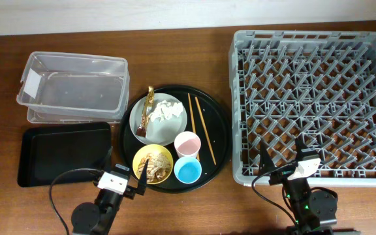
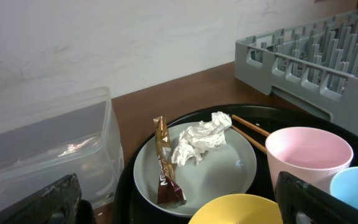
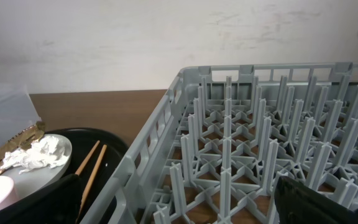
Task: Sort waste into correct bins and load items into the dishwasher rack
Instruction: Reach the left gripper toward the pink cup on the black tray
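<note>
The pink cup is next for my left gripper, which should go to it and close on the cup's rim (image 1: 177,140) (image 2: 267,142) beside the pale grey plate.
A pale grey plate (image 1: 158,124) on the round black tray (image 1: 217,130) holds crumpled white tissue (image 1: 166,111) and a gold-brown wrapper (image 1: 148,109). Two chopsticks (image 1: 202,128), a pink cup (image 1: 187,143), a blue cup (image 1: 188,170) and a yellow bowl (image 1: 153,163) with brownish scraps also sit on that tray. My left gripper (image 1: 130,177) is open and empty just left of the bowl (image 2: 241,210). My right gripper (image 1: 284,155) is open and empty over the near left corner of the grey dishwasher rack (image 1: 315,98).
The clear tub (image 1: 70,88) stands at the back left, with the shallow black rectangular tray (image 1: 64,153) in front of it. Both look empty, and so does the rack. A wall runs behind the table.
</note>
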